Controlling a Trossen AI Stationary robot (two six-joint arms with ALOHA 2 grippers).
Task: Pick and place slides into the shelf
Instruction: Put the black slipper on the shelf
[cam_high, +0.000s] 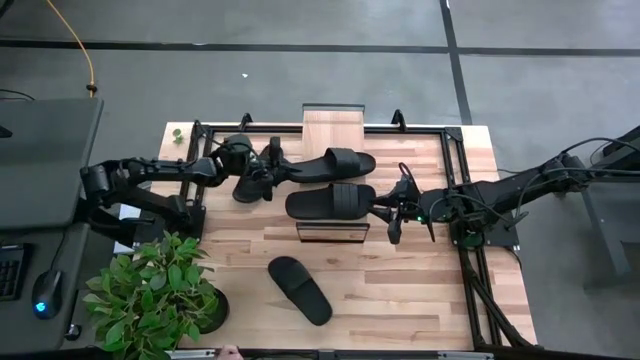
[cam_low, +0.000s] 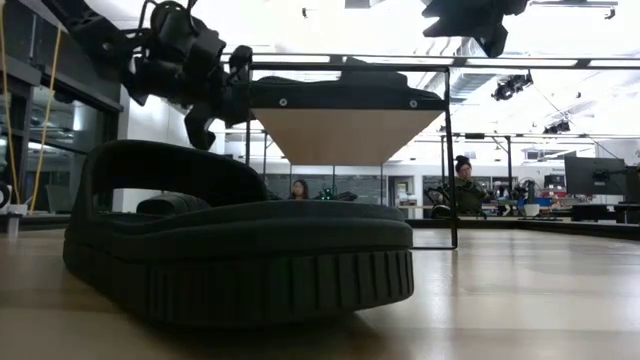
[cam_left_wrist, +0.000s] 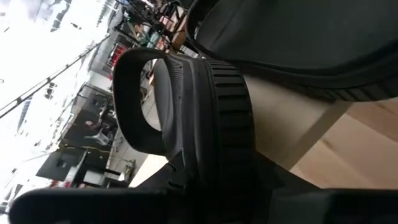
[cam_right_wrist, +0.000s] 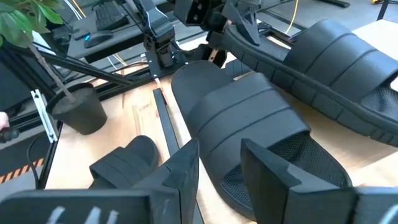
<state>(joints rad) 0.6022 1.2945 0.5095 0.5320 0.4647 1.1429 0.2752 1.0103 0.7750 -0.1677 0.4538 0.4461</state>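
Note:
The robot's left gripper needs to release the far slide on the shelf's plank top, snug (cam_high: 334, 180) against the near slide.
Four black slides show. Two are crosswise at the shelf's (cam_high: 335, 125) light plank top: a far slide (cam_high: 340, 162) held up over it and a near slide (cam_high: 332, 200) lying on it. A third lies on the table (cam_high: 300, 290) and fills the low view (cam_low: 240, 250). My left gripper (cam_high: 275, 170) is shut on the far slide's left end. My right gripper (cam_high: 390, 215) is open just off the near slide's right end. It is raised above the slide (cam_right_wrist: 249, 124), with its fingers (cam_right_wrist: 186, 168) touching nothing. My left gripper pinches the far slide's left end (cam_right_wrist: 245, 38) between its two fingers. It comes level from the table's left, along the slide. The slide is held strap up across the shelf top, its left end raised off it. Its ribbed sole edge (cam_left_wrist: 230, 124) runs away from the fingers, which hide the contact itself.
A potted plant (cam_high: 160, 295) stands at the table's near left corner. The shelf's dark metal frame (cam_low: 447, 150) rises around the plank. A desk with a keyboard and mouse lies beyond the table's left edge. People sit in the room behind (cam_low: 465, 180).

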